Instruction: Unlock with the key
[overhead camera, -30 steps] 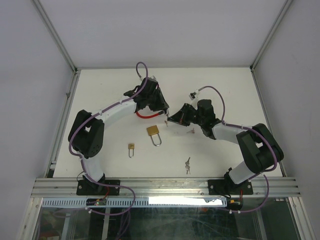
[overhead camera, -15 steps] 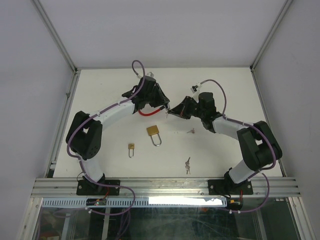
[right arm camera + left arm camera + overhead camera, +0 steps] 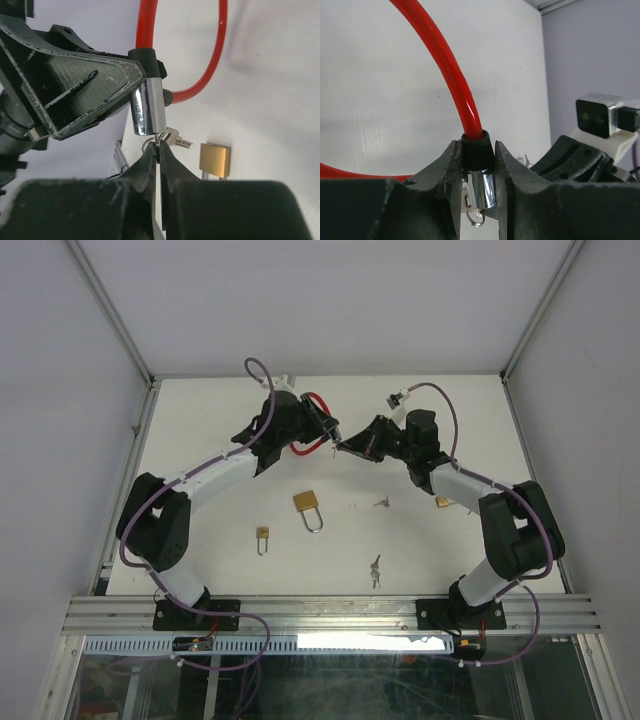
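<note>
My left gripper is going to let go of the body of the red cable lock on the table point(image 3: 320, 455) just beyond the larger brass padlock.
My left gripper point(image 3: 322, 432) is shut on the chrome barrel point(image 3: 481, 187) of a red cable lock point(image 3: 312, 403), held up above the far middle of the table; the red cable point(image 3: 451, 65) loops up out of it. My right gripper point(image 3: 342, 446) is shut on a key point(image 3: 159, 140) that sits in the bottom end of the barrel point(image 3: 148, 109), with a key ring and a spare key point(image 3: 176, 138) hanging beside it. The jaws of my right gripper are pressed tight, while those of my left are held apart by the barrel.
A brass padlock point(image 3: 308, 507) lies on the table's middle, also in the right wrist view point(image 3: 215, 160). A smaller brass padlock point(image 3: 263, 537) lies to its left. Loose keys point(image 3: 375, 569) lie near the front, another key point(image 3: 381, 503) at the centre right, and a small brass object point(image 3: 441, 502) by the right arm.
Both grippers have moved up and toward the far side, carrying the cable lock with the key in it. The red cable still shows below the left gripper, and now also above it.
</note>
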Available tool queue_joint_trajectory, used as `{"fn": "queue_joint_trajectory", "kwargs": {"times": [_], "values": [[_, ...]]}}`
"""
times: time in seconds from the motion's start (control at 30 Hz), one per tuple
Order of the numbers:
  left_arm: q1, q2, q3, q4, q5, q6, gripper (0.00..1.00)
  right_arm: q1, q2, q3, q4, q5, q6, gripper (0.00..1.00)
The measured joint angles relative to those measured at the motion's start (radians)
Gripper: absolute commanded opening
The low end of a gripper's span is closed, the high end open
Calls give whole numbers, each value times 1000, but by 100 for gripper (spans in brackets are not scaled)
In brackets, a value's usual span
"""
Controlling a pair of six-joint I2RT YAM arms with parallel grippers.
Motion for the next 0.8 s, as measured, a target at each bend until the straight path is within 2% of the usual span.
{"fn": "queue_joint_trajectory", "kwargs": {"times": [0.33,0.57,0.7,0.8], "values": [[11,-136,-285,527,56,-97,0,-81,-16,-5,181,-193,187,0],[11,-150,-441,804,66,-138,0,-93,-19,-8,176,-246,228,0],[11,-150,-495,886,73,-150,0,-97,-11,-22,176,-255,248,8],[11,-149,-512,886,76,-150,0,-100,3,-31,175,-256,254,18]]}}
